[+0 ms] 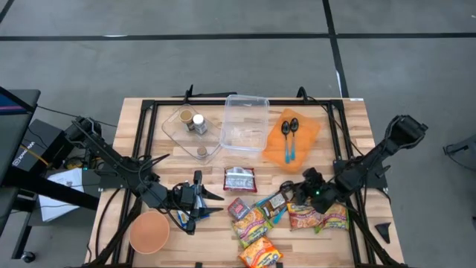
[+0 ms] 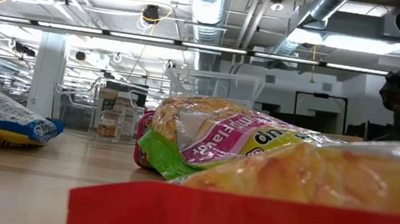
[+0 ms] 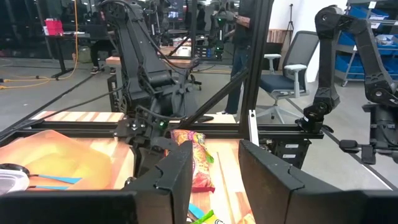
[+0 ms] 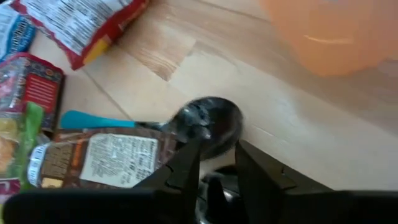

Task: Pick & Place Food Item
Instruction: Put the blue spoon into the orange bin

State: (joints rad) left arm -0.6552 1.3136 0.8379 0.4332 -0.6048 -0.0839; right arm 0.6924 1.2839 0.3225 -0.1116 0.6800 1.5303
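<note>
The spoon's blue handle lies against the brown packet. My right gripper should take the spoon's black bowl [image 4: 210, 123] and offer the spoon's handle to my left gripper.
Several food packets [image 1: 256, 223] lie flat at the table's front centre, and a red one [image 1: 239, 179] lies just behind them. My right gripper [image 1: 299, 195] is low over their right end with its fingers a little apart [image 4: 216, 155]. Just past the fingertips, a black spoon bowl [image 4: 208, 121] with a blue handle [image 4: 84, 118] lies beside a brown packet [image 4: 106, 158]. My left gripper [image 1: 202, 197] is open [image 3: 214, 168] left of the packets, well above the table and pointing at them. A blue-white packet [image 2: 0, 118] lies below it. My right gripper's fingertips [image 4: 189, 152] stand at the near rim of the spoon's black bowl [image 4: 211, 140], coming down at a slant. I cannot tell whether they touch it. The spoon lies flat on the table.
An orange bowl [image 1: 149, 232] stands at the front left. Two clear containers [image 1: 245, 123] stand at the back, the left one [image 1: 190, 132] holding small jars. An orange cloth [image 1: 301, 134] with two blue-handled spoons [image 1: 288, 141] lies at the back right. Black frame bars run along the table's edges.
</note>
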